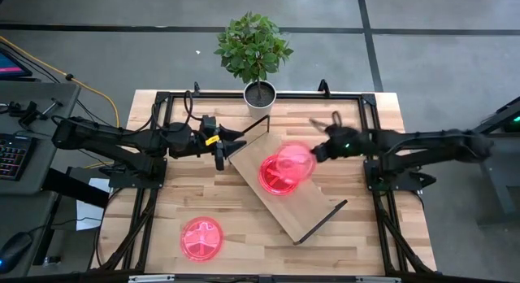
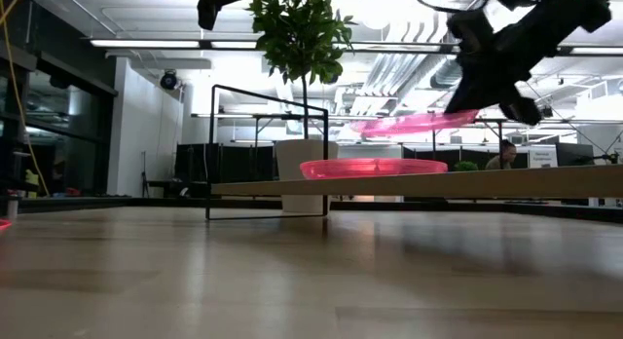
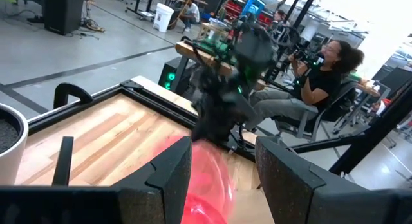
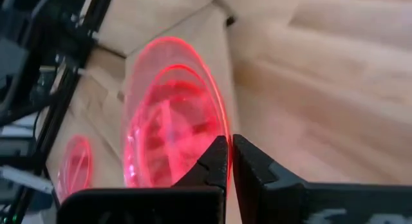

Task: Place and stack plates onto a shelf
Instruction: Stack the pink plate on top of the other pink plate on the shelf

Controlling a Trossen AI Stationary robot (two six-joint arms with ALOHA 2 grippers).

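Next, I let go of the tilted plate with my right gripper on top of the pink plate (image 1: 279,175) (image 4: 177,137) that lies flat on the shelf.
One pink plate (image 1: 275,177) lies flat on the shelf (image 1: 313,214), a light-wood board set slantwise across the table. A second plate (image 1: 297,158) hangs just above it, tilted, in my right gripper (image 1: 318,150), which is shut on its rim. In the low view the held plate (image 2: 414,123) slants over the resting plate (image 2: 375,168). A third plate (image 1: 201,238) lies on the table near its near edge. My left gripper (image 1: 221,153) is open beside the shelf's far-left end, and the pink plate (image 3: 207,182) shows between its fingers farther off. My right gripper pinches the upper plate by its rim (image 4: 217,130) between the two fingers, at the edge toward the table's right. The fingers come from the right, slanting down. The plate is lifted clear and tilted, its free edge lower, over the plate on the shelf.
A potted plant (image 1: 258,92) stands at the far edge behind the shelf. Black wire frames (image 2: 268,149) rise at the shelf's short ends. A black metal frame (image 1: 370,120) rings the table. A person (image 3: 325,69) sits beyond the table. Bare wood lies on the near side.
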